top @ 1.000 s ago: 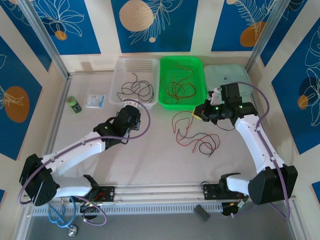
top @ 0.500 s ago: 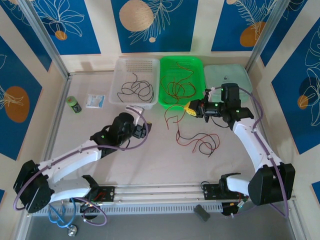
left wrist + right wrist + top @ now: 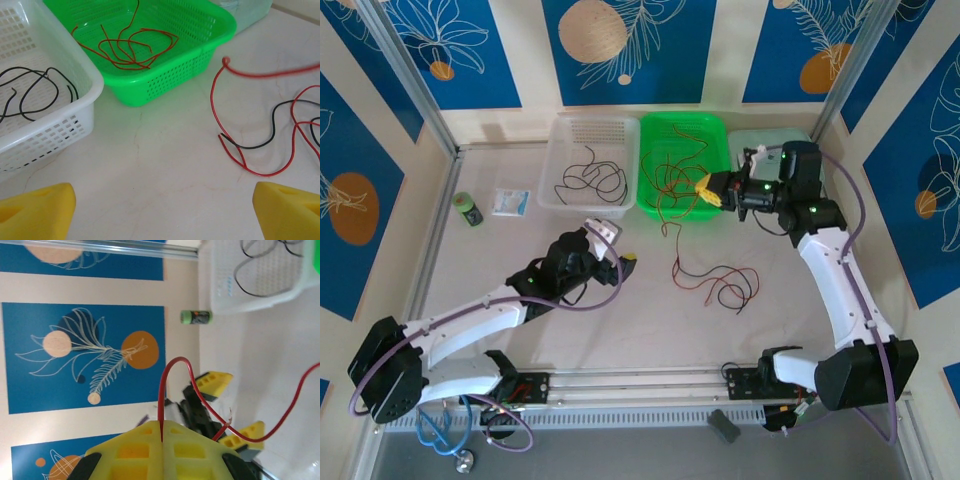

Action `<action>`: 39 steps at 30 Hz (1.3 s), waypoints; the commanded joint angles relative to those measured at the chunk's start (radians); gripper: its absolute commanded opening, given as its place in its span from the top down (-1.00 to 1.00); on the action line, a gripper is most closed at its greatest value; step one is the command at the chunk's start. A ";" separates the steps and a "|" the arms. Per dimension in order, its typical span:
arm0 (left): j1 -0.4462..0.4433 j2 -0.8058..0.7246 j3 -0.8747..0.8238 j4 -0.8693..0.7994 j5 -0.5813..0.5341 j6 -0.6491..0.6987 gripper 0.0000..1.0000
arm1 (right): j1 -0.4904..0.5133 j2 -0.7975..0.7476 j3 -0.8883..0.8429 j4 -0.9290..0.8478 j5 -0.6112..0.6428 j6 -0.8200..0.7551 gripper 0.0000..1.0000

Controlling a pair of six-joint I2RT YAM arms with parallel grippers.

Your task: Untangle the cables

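My right gripper has the red cable. It will let go of it in the green basket, on top of the red wires (image 3: 677,174) there.
My right gripper (image 3: 708,190) hovers at the right edge of the green basket (image 3: 715,128), shut on a red cable (image 3: 667,222) that hangs down to the table. In the right wrist view the yellow fingers (image 3: 135,450) are pressed together with the red cable (image 3: 174,362) looping out of the seam at my right gripper (image 3: 161,424). The other red and black cables (image 3: 722,283) lie loosely tangled on the table. My left gripper (image 3: 621,262) is open over bare table to their left. Its yellow fingertips (image 3: 35,210) stand wide apart around my left gripper (image 3: 160,215), and the cables (image 3: 250,145) lie ahead to the right.
The green basket (image 3: 165,80) holds red wires (image 3: 127,47); the white basket (image 3: 75,117) beside it holds black wires (image 3: 35,85). A pale green tray (image 3: 775,150) sits at the back right. A green bottle (image 3: 469,209) and a small packet (image 3: 510,202) lie at the left.
My right gripper has risen and moved back toward the green basket, drawing the red cable out of the pile. My left gripper has pulled away from the white basket toward the table's middle.
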 commanded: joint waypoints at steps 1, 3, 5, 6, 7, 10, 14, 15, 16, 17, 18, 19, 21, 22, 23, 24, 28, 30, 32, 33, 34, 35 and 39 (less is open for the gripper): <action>-0.010 0.014 -0.005 0.031 0.012 0.006 -0.82 | -0.015 0.032 0.115 -0.059 -0.032 -0.023 1.00; -0.009 0.014 -0.005 0.024 0.012 -0.001 -0.82 | -0.024 0.064 0.186 -0.074 -0.030 -0.031 1.00; -0.012 0.009 -0.009 0.019 0.010 -0.007 -0.81 | -0.032 0.095 0.246 -0.084 -0.032 -0.037 1.00; -0.010 0.007 -0.011 0.017 0.006 -0.011 -0.81 | -0.035 0.112 0.276 -0.090 -0.031 -0.038 1.00; -0.011 0.004 -0.014 0.014 0.004 -0.013 -0.81 | -0.037 0.129 0.301 -0.090 -0.032 -0.038 1.00; -0.012 -0.006 -0.021 0.007 -0.007 -0.020 -0.82 | -0.038 0.185 0.390 -0.093 -0.035 -0.035 1.00; -0.014 -0.017 -0.023 -0.005 -0.014 -0.028 -0.81 | -0.041 0.279 0.525 -0.120 -0.033 -0.049 1.00; -0.013 -0.021 -0.024 -0.009 -0.017 -0.030 -0.81 | -0.040 0.304 0.560 -0.131 -0.024 -0.056 1.00; -0.013 -0.025 -0.024 -0.012 -0.020 -0.030 -0.81 | -0.042 0.327 0.588 -0.137 -0.017 -0.063 1.00; -0.015 -0.028 -0.026 -0.016 -0.024 -0.034 -0.81 | -0.044 0.352 0.619 -0.149 -0.005 -0.076 1.00; -0.015 -0.034 -0.026 -0.019 -0.027 -0.036 -0.81 | -0.046 0.379 0.650 -0.162 0.011 -0.088 1.00; -0.016 -0.040 -0.026 -0.023 -0.030 -0.038 -0.81 | -0.046 0.402 0.673 -0.168 0.022 -0.099 1.00; -0.018 -0.055 -0.026 -0.035 -0.035 -0.043 -0.81 | -0.051 0.461 0.721 -0.181 0.043 -0.116 1.00; -0.021 -0.063 -0.025 -0.043 -0.037 -0.044 -0.81 | -0.053 0.487 0.738 -0.180 0.047 -0.119 1.00; -0.021 -0.073 -0.023 -0.054 -0.038 -0.045 -0.81 | -0.054 0.521 0.760 -0.180 0.052 -0.126 1.00; -0.024 -0.083 -0.020 -0.067 -0.040 -0.047 -0.81 | -0.056 0.555 0.783 -0.182 0.063 -0.131 1.00; -0.028 -0.124 -0.010 -0.120 -0.055 -0.052 -0.83 | -0.057 0.706 0.888 -0.216 0.097 -0.166 1.00; -0.030 -0.146 -0.007 -0.146 -0.063 -0.057 -0.93 | -0.055 0.808 0.972 -0.271 0.134 -0.207 1.00; -0.032 -0.162 -0.001 -0.169 -0.069 -0.065 -1.00 | -0.053 0.910 1.053 -0.327 0.169 -0.251 1.00; -0.034 -0.166 0.004 -0.182 -0.069 -0.070 -1.00 | -0.051 0.963 1.095 -0.358 0.195 -0.276 1.00; -0.033 -0.168 0.010 -0.193 -0.069 -0.074 -1.00 | -0.047 1.006 1.127 -0.382 0.218 -0.295 1.00; -0.033 -0.166 0.017 -0.207 -0.067 -0.081 -1.00 | -0.041 1.051 1.159 -0.406 0.243 -0.319 1.00; -0.033 -0.147 0.038 -0.241 -0.048 -0.104 -1.00 | -0.014 1.166 1.211 -0.469 0.333 -0.388 1.00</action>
